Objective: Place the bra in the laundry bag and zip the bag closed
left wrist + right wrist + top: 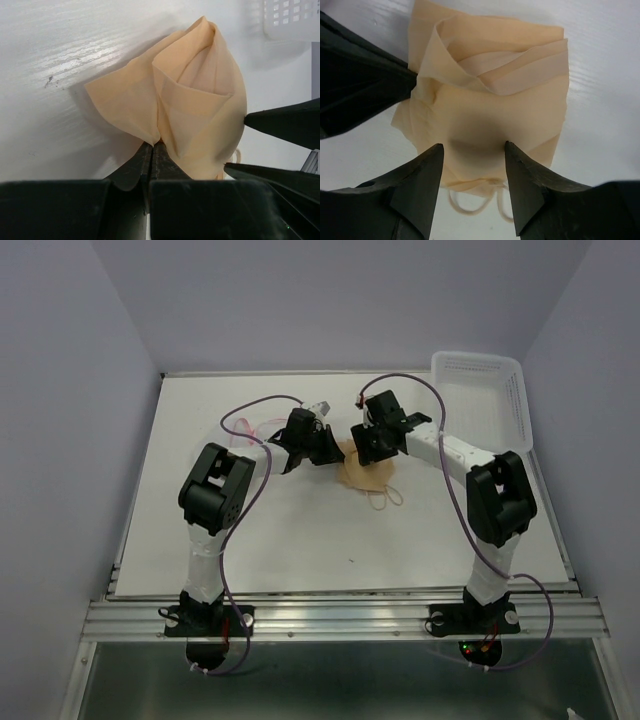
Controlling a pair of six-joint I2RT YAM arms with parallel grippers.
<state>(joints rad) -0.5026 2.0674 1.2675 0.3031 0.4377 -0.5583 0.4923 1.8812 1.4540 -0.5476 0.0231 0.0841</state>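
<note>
A flap lies folded over the far end of the bra while my left gripper pinches a side crease, so next my left gripper opens and takes the flap's corner (162,64).
The peach-beige bra (365,476) lies crumpled at mid-table, its pale looped straps (386,499) trailing toward the near side. My left gripper (322,447) is at its left edge, shut on a fold of the fabric (165,100). The left wrist view shows the closed fingertips (150,150) pinching the cloth. My right gripper (472,146) is open, with both fingers over the bra's (490,100) fabric, behind the straps (470,207). A faint pink-rimmed pale shape (262,427) left of my left gripper may be the laundry bag, but it is hard to make out.
A rigid white perforated basket (482,390) stands at the back right corner and shows in the left wrist view (292,20). Purple cables loop over both arms. My right fingers (282,122) enter the left wrist view from the right. Lilac walls enclose the table.
</note>
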